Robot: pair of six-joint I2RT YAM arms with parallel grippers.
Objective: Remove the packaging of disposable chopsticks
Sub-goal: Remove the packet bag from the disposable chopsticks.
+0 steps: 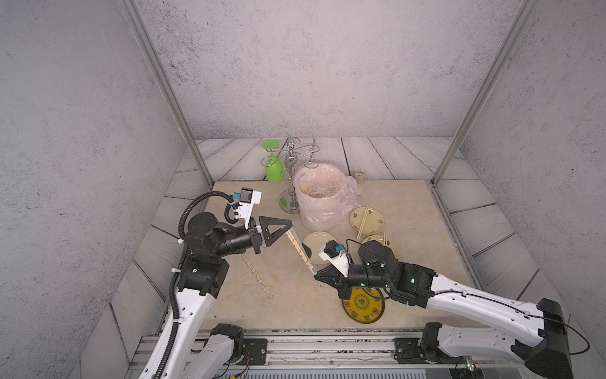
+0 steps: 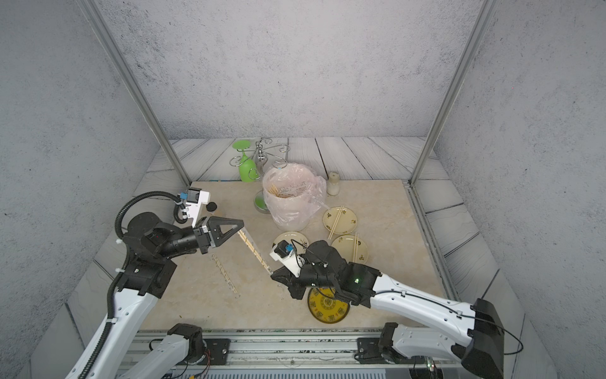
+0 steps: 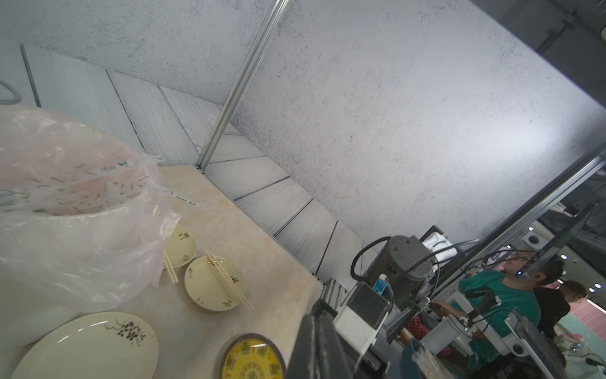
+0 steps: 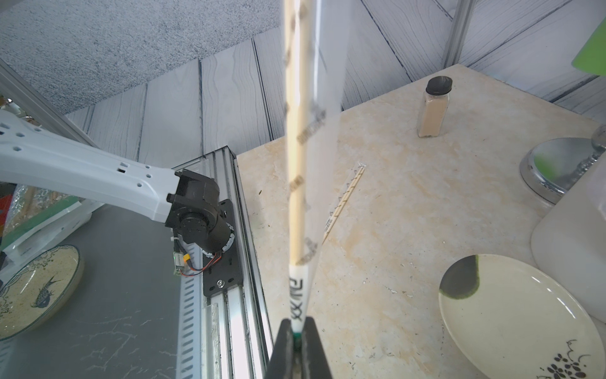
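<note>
My right gripper pinches just the lower end of the wrapped sticks, below the printed band. It should open and take the wrapped chopsticks a little higher [image 1: 307, 259].
One pair of disposable chopsticks [image 4: 293, 147] inside its translucent packaging [image 1: 301, 251] hangs slanted above the table between both arms. My right gripper [image 1: 316, 275] is shut on the lower end [image 4: 297, 292] of the wrapped sticks, just below the printed band. The shut left gripper [image 1: 290, 225] meets the upper end of the packaging [image 2: 254, 251]. Whether its pads pinch the sticks or only the sleeve is hidden. In the left wrist view the left gripper [image 3: 314, 323] shows closed dark fingers with nothing visible between them. A second wrapped pair [image 1: 255, 274] lies flat on the table under the left arm.
A white bucket lined with a pinkish bag [image 1: 319, 197] stands behind the held pair, and an empty cream plate [image 1: 311, 244] lies beside it. Two small plates [image 1: 375, 220] [image 2: 346, 244] carry bare chopsticks. A yellow plate [image 1: 362, 306] lies under the right arm. Behind stand a glass rack [image 1: 290, 183] and a spice bottle [image 4: 433, 111].
</note>
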